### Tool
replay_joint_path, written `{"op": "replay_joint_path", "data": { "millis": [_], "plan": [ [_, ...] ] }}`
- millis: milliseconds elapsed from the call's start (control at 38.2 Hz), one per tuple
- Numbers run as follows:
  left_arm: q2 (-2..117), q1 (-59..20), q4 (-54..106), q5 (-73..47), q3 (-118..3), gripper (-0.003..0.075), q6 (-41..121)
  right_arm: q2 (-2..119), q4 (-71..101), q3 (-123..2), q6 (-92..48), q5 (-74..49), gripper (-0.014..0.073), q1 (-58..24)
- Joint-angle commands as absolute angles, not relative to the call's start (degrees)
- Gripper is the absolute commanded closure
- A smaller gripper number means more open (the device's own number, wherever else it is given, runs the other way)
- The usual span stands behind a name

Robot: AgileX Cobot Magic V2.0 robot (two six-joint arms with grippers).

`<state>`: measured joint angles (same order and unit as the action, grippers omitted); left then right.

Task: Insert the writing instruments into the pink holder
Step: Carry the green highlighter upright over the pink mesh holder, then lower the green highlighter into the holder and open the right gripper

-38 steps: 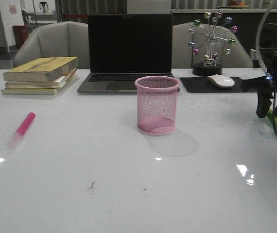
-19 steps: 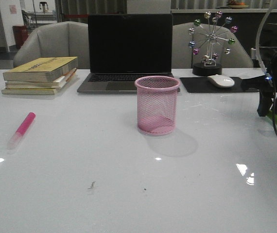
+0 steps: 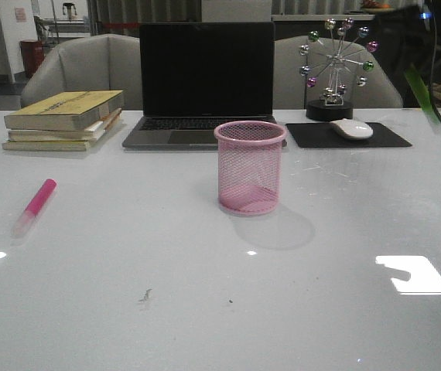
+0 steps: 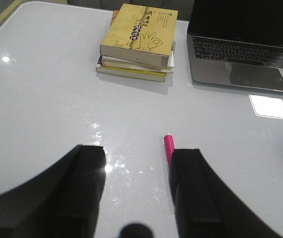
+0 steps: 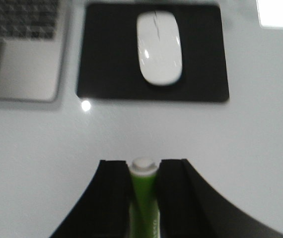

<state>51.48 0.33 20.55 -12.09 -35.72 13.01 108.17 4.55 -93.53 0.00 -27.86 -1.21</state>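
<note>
The pink mesh holder [image 3: 248, 158] is in front of the laptop. My right gripper needs to let go of the green marker, now raised above the table, inside it.
The pink holder [image 3: 251, 166], a mesh cup, stands upright mid-table in the front view. The pink marker [image 3: 35, 205] lies on the table at the left. In the left wrist view its tip [image 4: 169, 147] shows beside one finger and the remainder is hidden behind that finger. My left gripper [image 4: 137, 153] hangs open above the table with nothing between its fingers. My right gripper [image 5: 143, 166] is shut on the green marker [image 5: 144, 198], pale cap end outward, raised above the table. In the front view the green marker [image 3: 420, 91] is a blurred streak at the upper right.
A laptop [image 3: 205, 77] stands behind the holder. A stack of books [image 3: 64, 118] is at the back left. A white mouse [image 3: 351, 128] rests on a black pad [image 3: 391, 137] at the back right, with a ferris-wheel ornament [image 3: 335, 66] behind it.
My right gripper has closed on the green marker at the table's right edge and lifted it up toward the upper right. The pink marker and holder have not moved.
</note>
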Motion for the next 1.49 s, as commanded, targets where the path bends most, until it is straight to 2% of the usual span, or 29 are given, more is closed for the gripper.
{"op": "replay_joint_path", "data": {
  "millis": [0,209,366,602,916,1152,1466],
  "plan": [
    [51.1,0.5,21.4,-8.3,-37.9,0.0336,12.7,101.4,5.3,-95.3,0.0,-19.0,0.0530,-3.9],
    [51.1,0.5,21.4,-8.3,-37.9,0.0336,12.7,97.4,6.0,-94.5,0.0,-8.4,0.0530,-10.8],
    [51.1,0.5,21.4,-8.2,-37.9,0.0336,12.7,97.1,7.3,-91.6,0.0,3.9,0.0530,-16.4],
    [51.1,0.5,21.4,-8.1,-37.9,0.0336,12.7,97.5,7.1,-81.0,0.0,21.6,0.0538,-21.8],
    [51.1,0.5,21.4,-8.1,-37.9,0.0336,12.7,102.7,3.7,-66.1,0.0,44.1,0.0538,-23.8],
    [51.1,0.5,21.4,-8.1,-37.9,0.0336,12.7,107.9,-3.1,-63.7,7.0,46.8,0.0538,-23.8],
    [51.1,0.5,21.4,-8.3,-37.9,0.0336,12.7,110.3,-3.9,-63.8,7.2,48.0,0.0517,-23.8]
  ]
}}
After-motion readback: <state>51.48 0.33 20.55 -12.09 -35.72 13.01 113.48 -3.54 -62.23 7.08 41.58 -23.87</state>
